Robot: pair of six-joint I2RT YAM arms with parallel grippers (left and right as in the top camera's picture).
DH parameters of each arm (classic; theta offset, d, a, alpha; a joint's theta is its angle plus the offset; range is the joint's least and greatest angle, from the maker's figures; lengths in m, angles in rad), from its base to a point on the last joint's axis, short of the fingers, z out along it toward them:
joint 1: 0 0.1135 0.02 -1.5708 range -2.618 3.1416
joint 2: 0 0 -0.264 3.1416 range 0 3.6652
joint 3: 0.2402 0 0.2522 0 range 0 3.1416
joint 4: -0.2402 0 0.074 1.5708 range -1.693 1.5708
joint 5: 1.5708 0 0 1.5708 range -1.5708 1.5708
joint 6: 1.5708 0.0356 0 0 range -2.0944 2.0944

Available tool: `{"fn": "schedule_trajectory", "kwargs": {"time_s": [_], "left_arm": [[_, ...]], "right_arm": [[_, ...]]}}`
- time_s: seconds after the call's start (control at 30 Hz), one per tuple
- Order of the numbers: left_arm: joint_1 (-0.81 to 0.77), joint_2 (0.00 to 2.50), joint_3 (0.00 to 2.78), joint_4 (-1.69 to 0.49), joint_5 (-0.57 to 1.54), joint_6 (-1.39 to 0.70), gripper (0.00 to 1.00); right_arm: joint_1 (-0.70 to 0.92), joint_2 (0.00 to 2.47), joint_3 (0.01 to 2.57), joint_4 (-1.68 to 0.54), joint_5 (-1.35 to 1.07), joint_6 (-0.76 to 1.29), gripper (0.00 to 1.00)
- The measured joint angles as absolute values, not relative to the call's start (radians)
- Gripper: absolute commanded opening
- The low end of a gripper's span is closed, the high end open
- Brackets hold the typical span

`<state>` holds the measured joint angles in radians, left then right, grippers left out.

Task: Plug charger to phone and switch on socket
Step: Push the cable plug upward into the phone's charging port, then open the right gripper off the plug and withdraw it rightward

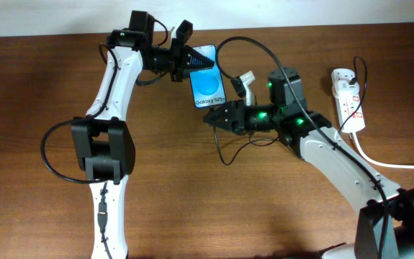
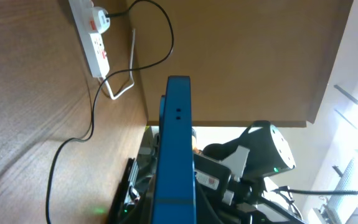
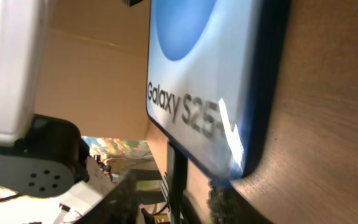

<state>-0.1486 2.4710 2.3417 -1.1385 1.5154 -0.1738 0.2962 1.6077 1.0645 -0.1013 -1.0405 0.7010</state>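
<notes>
My left gripper needs to release the phone flat on the bare table [image 1: 196, 124] beside my right gripper's fingertips.
The phone [image 1: 208, 85] has a bright blue screen reading "Galaxy S25" and sits tilted at the table's far middle. My left gripper [image 1: 191, 61] is shut on its upper end, and the left wrist view shows its blue edge [image 2: 175, 143] between the jaws. My right gripper [image 1: 212, 119] is just below the phone's lower edge, opening beside the plug of the charger. The plug's tip meets the phone's lower edge [image 3: 203, 74]. The thin black cable [image 1: 225, 155] loops under the right arm. The socket [image 1: 348, 97] lies at the far right.
A thick white cord [image 1: 379, 164] runs from the socket to the right edge. The socket [image 2: 96, 37] and black cable [image 2: 91, 118] also show in the left wrist view. The table's far edge is close behind the phone.
</notes>
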Motion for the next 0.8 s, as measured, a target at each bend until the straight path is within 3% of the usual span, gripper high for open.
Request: {"fn": "schedule_trajectory", "kwargs": {"time_s": [0.13, 0.33, 0.43, 0.6, 0.8], "left_arm": [[-0.133, 2.471, 2.342, -1.135, 1.508, -0.174, 0.00], [-0.124, 2.473, 2.342, -1.136, 1.464, -0.088, 0.00], [-0.125, 2.480, 2.342, -1.145, 1.369, -0.039, 0.00], [-0.127, 2.482, 2.341, -1.220, 1.095, 0.002, 0.00], [-0.138, 2.493, 2.342, -1.272, 0.941, 0.019, 0.00]], "right_arm": [[0.220, 1.608, 1.065, -0.101, -1.080, 0.679, 0.52], [0.120, 1.608, 1.065, -0.103, -1.137, 0.613, 0.74], [0.091, 1.608, 1.065, -0.125, -1.128, 0.566, 0.77], [0.081, 1.608, 1.071, -0.324, -0.966, 0.459, 0.82], [0.081, 1.612, 1.192, -0.684, -0.668, 0.347, 0.91]]}}
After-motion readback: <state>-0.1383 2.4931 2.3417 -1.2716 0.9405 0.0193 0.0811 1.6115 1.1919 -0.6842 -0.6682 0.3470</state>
